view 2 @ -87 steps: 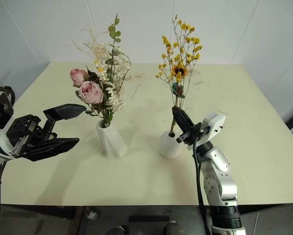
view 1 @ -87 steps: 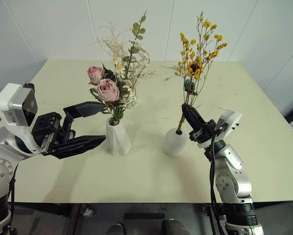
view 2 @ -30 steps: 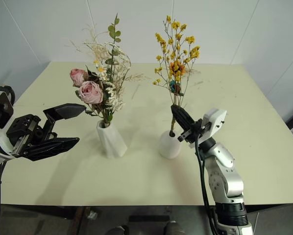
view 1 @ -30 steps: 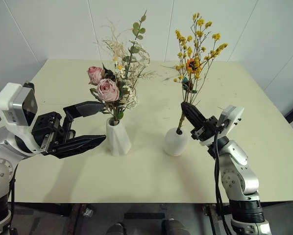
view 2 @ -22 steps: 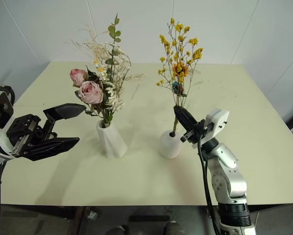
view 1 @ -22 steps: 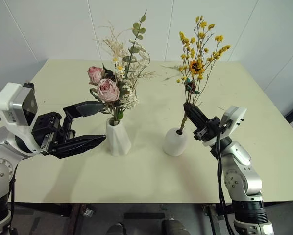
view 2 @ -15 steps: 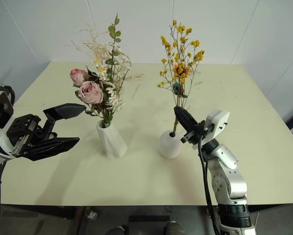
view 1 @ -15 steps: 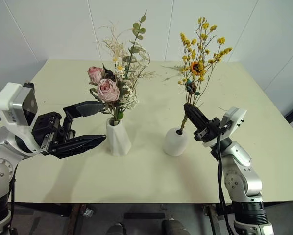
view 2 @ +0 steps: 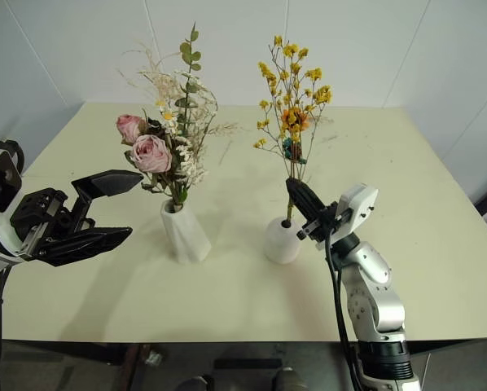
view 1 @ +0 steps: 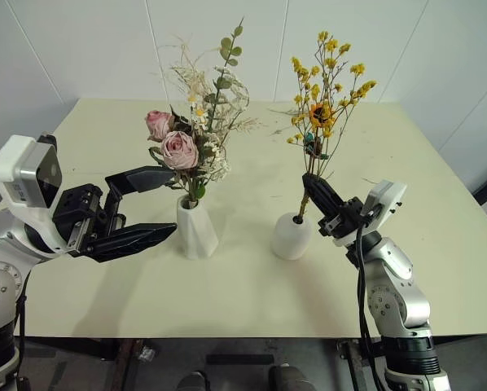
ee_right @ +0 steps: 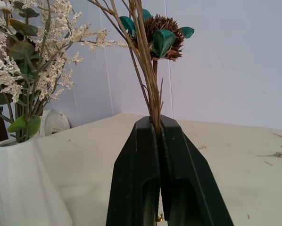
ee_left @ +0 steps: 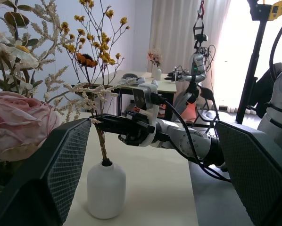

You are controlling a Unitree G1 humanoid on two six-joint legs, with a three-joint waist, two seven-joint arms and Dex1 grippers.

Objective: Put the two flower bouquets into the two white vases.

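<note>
I will let go of the slim yellow bouquet with my right gripper, its stems deep in the opening of the round white vase [view 1: 297, 219].
The larger bouquet with pink roses [view 1: 181, 149] stands in the taller twisted white vase [view 1: 196, 230]. To its left my left gripper [view 1: 173, 202] hangs open and empty, its fingers apart one above the other. The slim bouquet of yellow flowers [view 1: 326, 98] has its stems in the hole of the round white vase [view 1: 291, 236]. Just above that vase my right gripper [view 1: 307, 182] is shut on the stems [ee_right: 153, 94]. In the left wrist view the round vase [ee_left: 105, 190] sits under the right gripper [ee_left: 97, 124].
Both vases stand near the middle of a pale green table [view 1: 227, 293], with white walls close behind. A few thin dried twigs [ee_right: 273, 154] lie loose on the tabletop to the right and towards the back.
The top of the yellow bouquet has leaned a little to the left in the right gripper's hold. The left arm and the rose bouquet have not moved.
</note>
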